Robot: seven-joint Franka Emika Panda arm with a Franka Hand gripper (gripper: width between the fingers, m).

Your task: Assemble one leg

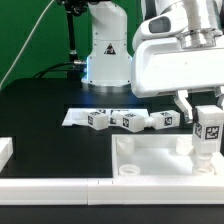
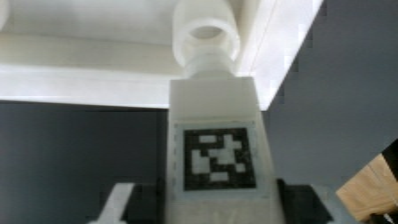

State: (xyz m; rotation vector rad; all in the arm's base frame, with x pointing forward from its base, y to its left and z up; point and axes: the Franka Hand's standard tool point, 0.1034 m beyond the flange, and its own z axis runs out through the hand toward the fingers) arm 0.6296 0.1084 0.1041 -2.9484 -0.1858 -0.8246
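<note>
My gripper is holding the white leg, now upright over the panel's near corner. I need to release it upright in the panel's near corner socket [image 1: 204, 168] [image 2: 206, 38], away from the white block.
My gripper [image 1: 207, 128] is shut on a white leg [image 1: 207, 134] with a black-and-white tag, held upright over the near right corner of the large flat white panel [image 1: 150, 158]. In the wrist view the leg [image 2: 217, 130] fills the middle, gripped between the two fingers [image 2: 128, 203], and its tip points at a round corner socket [image 2: 210, 37] of the panel [image 2: 89, 50]. The tip looks close to the socket; I cannot tell if it touches. Three more tagged legs [image 1: 128, 121] lie in a row on the marker board [image 1: 76, 117] behind the panel.
A white rail [image 1: 60, 188] runs along the front edge of the black table, with a white block [image 1: 5, 152] at the exterior view's left. The robot base [image 1: 107, 50] stands behind the row of legs.
</note>
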